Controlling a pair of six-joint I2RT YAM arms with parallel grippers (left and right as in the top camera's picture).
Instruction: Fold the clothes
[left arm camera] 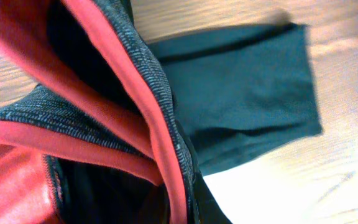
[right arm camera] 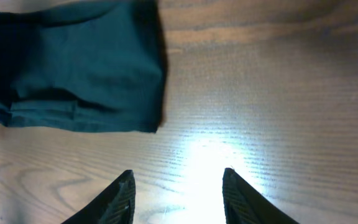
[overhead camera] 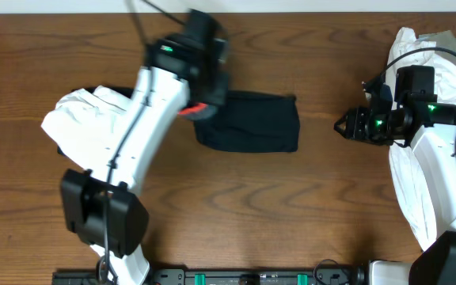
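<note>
I should let go of the garment's lifted red end with my left gripper along the dark garment's edge (overhead camera: 304,134) (left arm camera: 325,98) facing my right gripper.
A dark folded garment (overhead camera: 253,123) lies at the table's centre. It also shows in the left wrist view (left arm camera: 247,81) and the right wrist view (right arm camera: 86,68). My left gripper (overhead camera: 199,108) is at the garment's left end, shut on its edge. There the cloth is lifted and shows a red lining (left arm camera: 117,130) with a grey knit band. The cloth hides the left fingers in the wrist view. My right gripper (overhead camera: 343,124) is open and empty (right arm camera: 178,180). It hovers over bare wood, apart from the garment's right edge.
A pile of white cloth (overhead camera: 77,119) lies at the left, under my left arm. Another white cloth (overhead camera: 442,59) lies at the far right, beneath my right arm. The table (overhead camera: 307,206) is brown wood.
</note>
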